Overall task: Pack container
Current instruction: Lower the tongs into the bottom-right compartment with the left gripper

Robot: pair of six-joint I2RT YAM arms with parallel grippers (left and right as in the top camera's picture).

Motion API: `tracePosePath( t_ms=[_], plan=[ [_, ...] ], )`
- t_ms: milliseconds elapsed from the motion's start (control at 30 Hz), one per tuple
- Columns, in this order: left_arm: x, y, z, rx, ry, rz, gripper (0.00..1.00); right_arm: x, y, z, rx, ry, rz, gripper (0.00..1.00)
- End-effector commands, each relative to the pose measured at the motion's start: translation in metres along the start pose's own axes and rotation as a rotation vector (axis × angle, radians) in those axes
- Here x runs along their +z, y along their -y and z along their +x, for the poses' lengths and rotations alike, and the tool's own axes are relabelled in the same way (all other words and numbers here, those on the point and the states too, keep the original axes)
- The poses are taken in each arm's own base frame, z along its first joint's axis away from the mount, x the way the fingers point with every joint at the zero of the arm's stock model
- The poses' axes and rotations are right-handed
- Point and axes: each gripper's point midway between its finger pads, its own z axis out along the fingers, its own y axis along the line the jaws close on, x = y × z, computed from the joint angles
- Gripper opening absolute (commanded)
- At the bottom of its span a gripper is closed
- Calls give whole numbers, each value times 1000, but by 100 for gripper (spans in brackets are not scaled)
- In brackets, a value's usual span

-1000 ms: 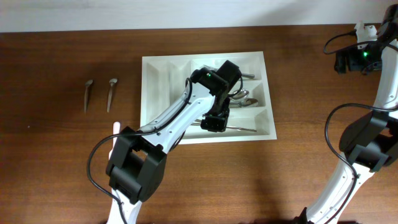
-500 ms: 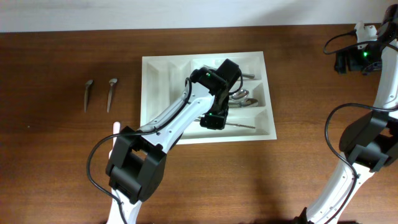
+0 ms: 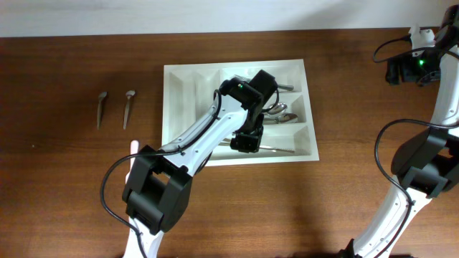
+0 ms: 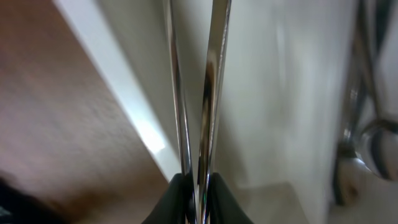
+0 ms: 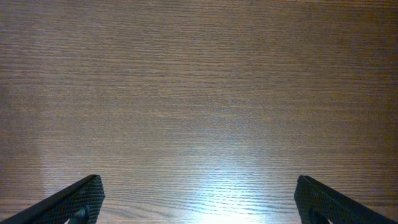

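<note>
My left gripper will let go of the thin metal tongs in the tray's nearest long compartment [image 3: 264, 145] [image 4: 249, 118], lengthwise beside the spoons' divider.
The container, a white cutlery tray [image 3: 181, 107], lies mid-table and also shows in the left wrist view [image 4: 280, 93]. My left gripper [image 3: 247, 142] is down in its nearest long compartment. It is shut on thin metal cutlery [image 3: 280, 148] that lies along that compartment toward the right. In the left wrist view my gripper [image 4: 198, 186] pinches two shiny bars [image 4: 211, 93]; I cannot tell whether they are one piece or two. Spoons [image 3: 283, 115] lie in the middle long compartment. My right gripper [image 5: 199, 199] is open and empty over bare wood at the far right [image 3: 398, 70].
Two small spoons [image 3: 101, 109] [image 3: 128, 106] lie on the brown table left of the tray. A spoon bowl [image 4: 367, 149] shows past the divider in the left wrist view. The right arm's base and cables stand at the right edge [image 3: 423, 165].
My left gripper and its cutlery shifted slightly toward the back of the compartment, then came back toward the tray's front wall. The right arm has not moved.
</note>
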Motion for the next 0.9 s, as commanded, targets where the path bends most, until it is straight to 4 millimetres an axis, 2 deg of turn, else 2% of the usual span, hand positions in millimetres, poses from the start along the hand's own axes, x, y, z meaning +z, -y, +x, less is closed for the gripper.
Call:
tracePosePath(
  t_ms=[0, 100, 233, 400, 633, 867],
  plan=[
    [5, -5, -16, -26, 69, -30, 8, 5, -3, 1, -3, -7, -17, 99],
    [4, -4, -21, -26, 97, -25, 6, 5, -3, 1, -2, -7, -17, 99],
    [5, 10, -18, -18, 89, 36, 2, 5, -3, 1, -2, -7, -17, 99],
    [5, 27, -17, -11, 98, 104, 2, 5, -3, 1, -2, -7, -17, 99],
    [19, 20, -25, -18, 134, 51, 2, 5, -3, 1, -2, -7, -17, 99],
    [21, 19, -25, -19, 128, 44, 2, 5, -3, 1, -2, -7, -17, 99]
  ],
)
